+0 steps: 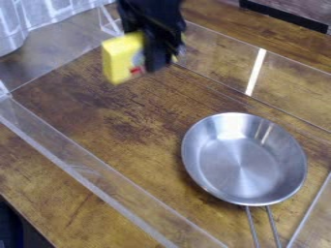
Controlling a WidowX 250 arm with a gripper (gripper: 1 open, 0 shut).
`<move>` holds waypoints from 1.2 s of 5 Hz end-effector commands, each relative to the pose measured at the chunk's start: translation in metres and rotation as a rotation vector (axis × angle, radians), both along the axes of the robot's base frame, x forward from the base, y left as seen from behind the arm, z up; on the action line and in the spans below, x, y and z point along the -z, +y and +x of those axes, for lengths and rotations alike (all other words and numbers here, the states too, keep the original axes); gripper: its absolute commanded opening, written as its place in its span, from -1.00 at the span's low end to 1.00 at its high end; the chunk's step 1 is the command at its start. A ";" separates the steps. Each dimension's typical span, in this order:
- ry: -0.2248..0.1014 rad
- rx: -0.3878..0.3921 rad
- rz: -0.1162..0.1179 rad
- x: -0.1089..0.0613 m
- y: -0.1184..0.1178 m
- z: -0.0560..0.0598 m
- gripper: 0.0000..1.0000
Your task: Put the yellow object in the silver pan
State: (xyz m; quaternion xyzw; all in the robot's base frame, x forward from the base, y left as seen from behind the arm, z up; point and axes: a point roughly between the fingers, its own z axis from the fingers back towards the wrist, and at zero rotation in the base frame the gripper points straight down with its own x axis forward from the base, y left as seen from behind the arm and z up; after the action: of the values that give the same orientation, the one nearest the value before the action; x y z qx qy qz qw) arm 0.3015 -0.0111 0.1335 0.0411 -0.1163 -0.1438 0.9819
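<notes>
I should let go of the yellow object, now in the air over the table, against the silver pan's inner rim (pixel 211 154), on the side that faces the bare wooden table.
The yellow object (pixel 124 59), a small yellow block, hangs in the air over the wooden table at the upper middle, a little blurred. My black gripper (pixel 150 56) is shut on its right side, coming down from the top edge. The silver pan (pixel 243 159), round, shallow and shiny, sits at the lower right with nothing in it; its thin handle (pixel 262 228) runs off the bottom edge. The block is up and to the left of the pan, well apart from it.
Clear plastic walls (pixel 77 165) fence the wooden table (pixel 116 116) along the left and front sides. A bright strip of reflected light (pixel 256 70) lies above the pan. A grey object (pixel 11 34) stands at the upper left corner.
</notes>
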 end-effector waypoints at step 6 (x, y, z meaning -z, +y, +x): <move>-0.072 0.038 -0.052 0.011 -0.096 0.010 1.00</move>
State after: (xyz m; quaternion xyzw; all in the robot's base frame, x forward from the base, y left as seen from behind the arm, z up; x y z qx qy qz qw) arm 0.3090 -0.1004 0.1088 0.0239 -0.1318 -0.1499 0.9796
